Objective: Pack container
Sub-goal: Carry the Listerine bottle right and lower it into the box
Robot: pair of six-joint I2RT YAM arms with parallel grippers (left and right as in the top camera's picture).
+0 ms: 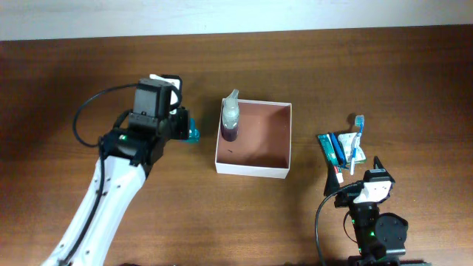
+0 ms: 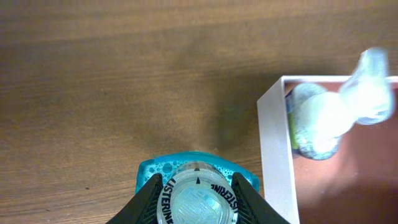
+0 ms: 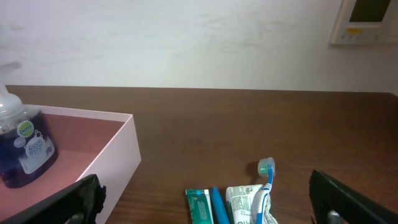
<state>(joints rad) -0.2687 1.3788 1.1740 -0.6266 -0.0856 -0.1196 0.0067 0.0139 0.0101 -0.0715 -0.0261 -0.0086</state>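
Observation:
The teal Listerine bottle will go down inside the container (image 1: pixel 228 153) from my left gripper, just in front of the pump soap bottle.
The container (image 1: pixel 284 139), a shallow white-walled box with a reddish-brown inside, sits mid-table. It also shows in the left wrist view (image 2: pixel 273 149) and the right wrist view (image 3: pixel 118 155). A pump soap bottle (image 1: pixel 230 120) stands in its left corner and shows in the right wrist view (image 3: pixel 22 146). My left gripper (image 2: pixel 198 202) is shut on a teal Listerine bottle (image 2: pixel 198 199) (image 1: pixel 192 133), just left of the container. My right gripper (image 3: pixel 205 214) is open and empty, near the front edge, in front of a toothbrush (image 3: pixel 264 186) and toothpaste tubes (image 3: pixel 202 205).
The toothbrush (image 1: pixel 358 137) and toothpaste tubes (image 1: pixel 334 151) lie right of the container. A white wall with a wall panel (image 3: pixel 367 22) stands beyond the table's far edge.

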